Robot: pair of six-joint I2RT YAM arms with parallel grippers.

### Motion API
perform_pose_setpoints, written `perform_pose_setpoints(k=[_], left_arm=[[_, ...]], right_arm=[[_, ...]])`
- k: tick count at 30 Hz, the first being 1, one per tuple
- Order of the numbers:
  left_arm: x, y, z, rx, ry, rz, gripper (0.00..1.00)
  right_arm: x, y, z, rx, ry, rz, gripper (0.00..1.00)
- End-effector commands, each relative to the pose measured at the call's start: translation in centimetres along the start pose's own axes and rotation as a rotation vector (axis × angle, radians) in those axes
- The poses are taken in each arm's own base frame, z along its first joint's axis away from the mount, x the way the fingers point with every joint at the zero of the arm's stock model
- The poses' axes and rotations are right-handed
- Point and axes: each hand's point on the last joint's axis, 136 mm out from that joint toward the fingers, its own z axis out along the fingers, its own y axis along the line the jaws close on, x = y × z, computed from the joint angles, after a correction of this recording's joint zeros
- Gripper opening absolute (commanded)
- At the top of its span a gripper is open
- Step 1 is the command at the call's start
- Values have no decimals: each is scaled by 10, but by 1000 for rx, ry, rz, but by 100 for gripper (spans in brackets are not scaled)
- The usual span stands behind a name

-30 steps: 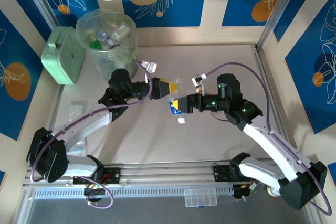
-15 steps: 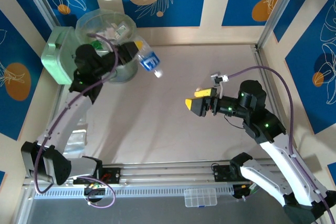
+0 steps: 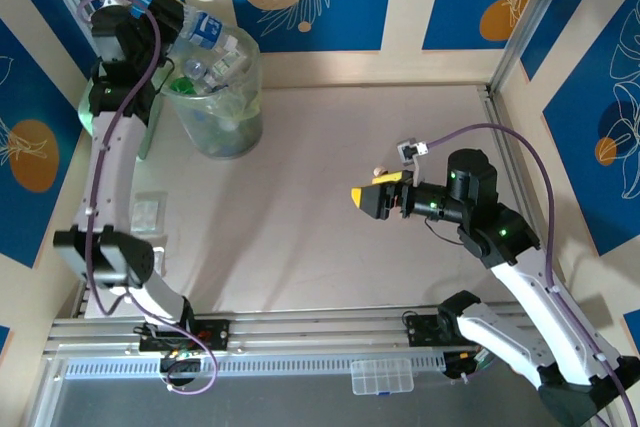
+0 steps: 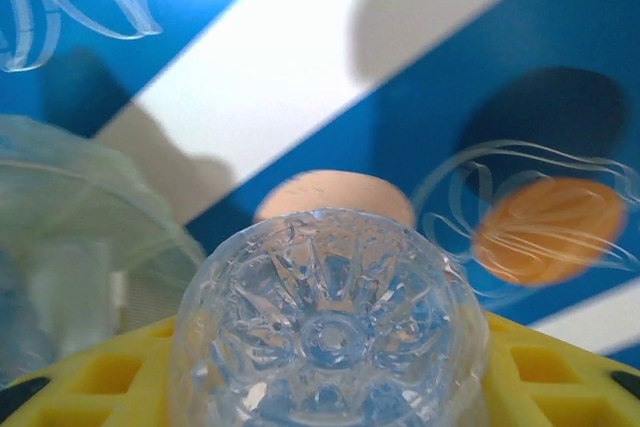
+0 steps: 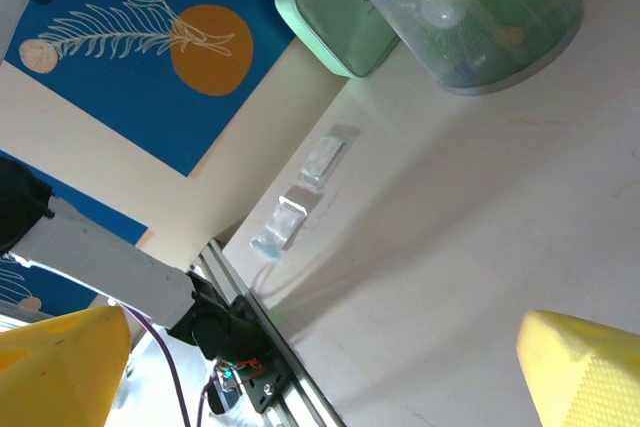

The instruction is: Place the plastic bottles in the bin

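Note:
I will release the clear plastic bottle, now held over the bin's rim, with my left gripper in the bin (image 3: pixel 208 81), beside the green bottle.
A clear plastic bottle with a blue label (image 3: pixel 207 27) is held over the rim of the bin (image 3: pixel 212 122) by my left gripper (image 3: pixel 182 19), which is raised at the far left and shut on it. In the left wrist view the bottle's clear ribbed base (image 4: pixel 325 332) sits between the yellow fingers (image 4: pixel 560 377). The translucent pale-green bin holds several bottles (image 3: pixel 215 65) and also appears as the bin (image 5: pixel 480 17) at the top of the right wrist view. My right gripper (image 3: pixel 372 197) hovers open and empty over the middle of the table.
A mint-green boxy container (image 3: pixel 105 107) leans beside the bin at the left wall. A clear flat packet (image 3: pixel 147 210) lies on the table near the left edge, seen again as the packet (image 5: pixel 300 202). Aluminium rails run along the near edge (image 3: pixel 320 332).
My left arm has swung up and left, carrying the bottle from in front of the bin to above its rim. The right gripper, emptied after the handover, has stayed almost still.

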Motion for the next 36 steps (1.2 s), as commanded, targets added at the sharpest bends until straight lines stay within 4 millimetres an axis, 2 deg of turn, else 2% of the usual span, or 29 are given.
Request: perform_pose_setpoints(k=[1,4,8,10,16,21,26,36], left_arm=[[-13,41,26,-93,5,-71,0],[-5,61,45,-104,72,-125,0],[15,58,50,-32,123,-137,0],[16,51,46,4,117,-132,0],[18,49,34,-30,74,-74,0],[41,48,29,-60,88,-36,0],[66,65,26,-138,95,-15,0],[65,81,7,-211,-10,-25,0]], right_arm=[[-10,4,-5,23,-7,-36,99],[-9,0,-4,44,8,-40,99],[-7,-7,1,59,25,-32,99],[-5,-10,6,58,39,-25,99],[-5,-12,18,33,72,-13,99],[-7,-10,20,24,68,-19,99],[-2,-11,18,26,70,-19,99],[3,-10,11,38,60,-26,99]])
